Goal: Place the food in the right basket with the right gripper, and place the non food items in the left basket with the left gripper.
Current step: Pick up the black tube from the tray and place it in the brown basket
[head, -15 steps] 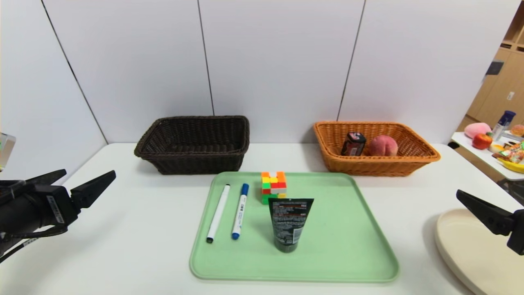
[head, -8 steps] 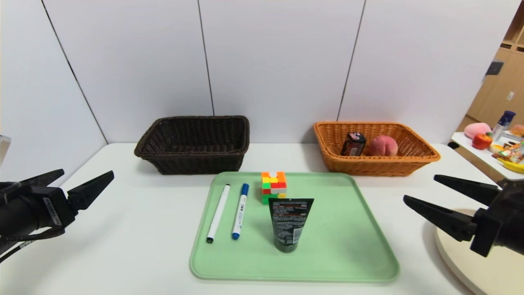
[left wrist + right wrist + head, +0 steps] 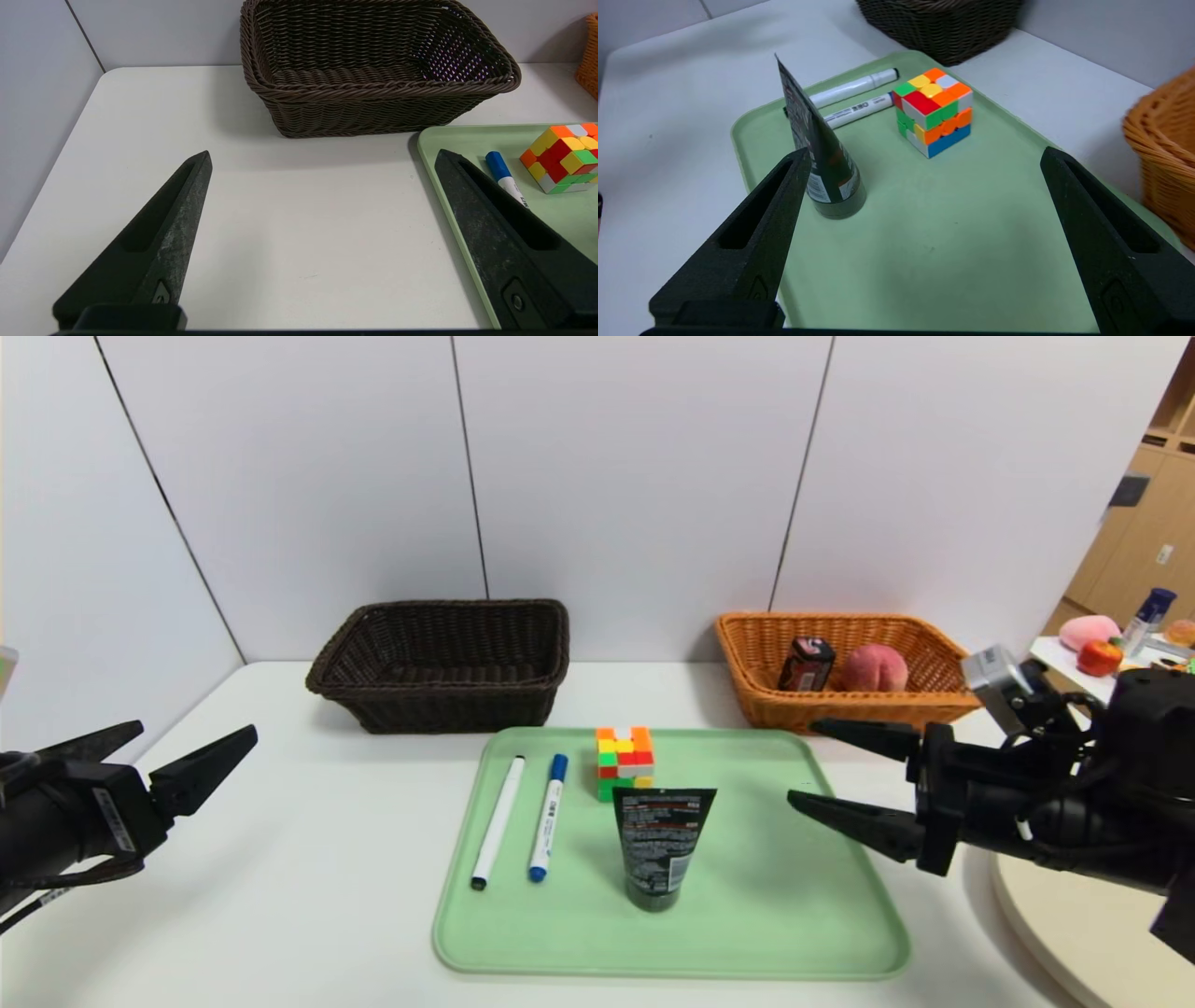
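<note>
The black tube's lower half (image 3: 656,861) (image 3: 835,173), just above its cap, is the next place my right gripper will go to and close on.
The peach (image 3: 875,668) and the dark pink-labelled container (image 3: 805,664) lie in the orange basket (image 3: 747,681) at the back right. The dark brown basket (image 3: 439,609) at the back left looks empty. On the green tray (image 3: 775,896) lie the black-capped marker (image 3: 498,821) and the blue-capped marker (image 3: 547,817). The puzzle cube (image 3: 625,763) and the upright black tube (image 3: 661,845) stand there too. My right gripper (image 3: 801,761) is open and empty, over the tray's right part, to the right of the tube (image 3: 822,144) and cube (image 3: 934,109). My left gripper (image 3: 197,730) is open and empty, left of the tray.
A cream round plate (image 3: 1074,915) lies at the table's front right, under my right arm. A side table with toys (image 3: 1111,658) stands at the far right. A wall runs close behind both baskets.
My right gripper has moved left from the table's right edge to over the tray's right part, staying open. My left gripper has barely moved.
</note>
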You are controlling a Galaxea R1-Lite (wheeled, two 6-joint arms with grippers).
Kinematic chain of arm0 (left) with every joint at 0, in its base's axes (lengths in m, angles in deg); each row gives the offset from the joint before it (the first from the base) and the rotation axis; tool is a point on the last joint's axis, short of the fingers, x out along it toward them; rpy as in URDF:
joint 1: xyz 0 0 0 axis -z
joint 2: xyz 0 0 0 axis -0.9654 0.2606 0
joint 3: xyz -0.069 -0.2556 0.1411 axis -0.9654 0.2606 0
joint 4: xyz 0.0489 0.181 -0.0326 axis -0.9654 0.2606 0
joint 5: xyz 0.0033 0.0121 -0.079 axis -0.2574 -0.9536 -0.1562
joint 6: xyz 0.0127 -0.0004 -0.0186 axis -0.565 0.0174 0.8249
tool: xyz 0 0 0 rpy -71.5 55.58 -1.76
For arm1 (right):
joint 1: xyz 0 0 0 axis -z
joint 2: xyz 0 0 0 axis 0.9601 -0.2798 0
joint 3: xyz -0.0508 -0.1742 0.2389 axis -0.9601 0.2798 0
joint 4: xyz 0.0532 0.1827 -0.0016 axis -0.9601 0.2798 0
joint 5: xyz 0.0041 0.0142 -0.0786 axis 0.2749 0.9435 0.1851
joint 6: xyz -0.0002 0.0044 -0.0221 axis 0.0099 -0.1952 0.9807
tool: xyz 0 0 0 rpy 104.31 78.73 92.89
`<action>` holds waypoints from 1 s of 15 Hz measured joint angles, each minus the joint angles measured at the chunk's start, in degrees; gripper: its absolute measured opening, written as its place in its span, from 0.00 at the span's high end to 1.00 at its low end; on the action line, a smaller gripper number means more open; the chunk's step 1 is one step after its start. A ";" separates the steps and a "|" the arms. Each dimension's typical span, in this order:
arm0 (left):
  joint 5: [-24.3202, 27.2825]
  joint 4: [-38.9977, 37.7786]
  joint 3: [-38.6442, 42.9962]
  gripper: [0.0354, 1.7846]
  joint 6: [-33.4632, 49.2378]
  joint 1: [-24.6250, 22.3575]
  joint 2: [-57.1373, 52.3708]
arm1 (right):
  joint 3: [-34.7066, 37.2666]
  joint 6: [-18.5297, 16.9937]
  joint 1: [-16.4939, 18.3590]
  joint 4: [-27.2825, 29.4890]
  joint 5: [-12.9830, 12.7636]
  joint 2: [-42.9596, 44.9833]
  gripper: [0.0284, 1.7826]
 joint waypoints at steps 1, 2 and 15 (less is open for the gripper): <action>0.00 0.01 0.00 0.06 0.00 0.00 0.00 | -0.27 0.63 0.00 -3.77 2.77 -3.45 0.05; 0.02 0.01 0.04 0.06 0.02 0.00 0.00 | -0.55 1.02 -0.13 -7.85 5.55 -6.90 0.05; -0.06 0.20 0.09 0.06 -0.16 0.00 0.04 | -6.95 -1.93 -11.00 -16.84 9.35 -20.41 0.05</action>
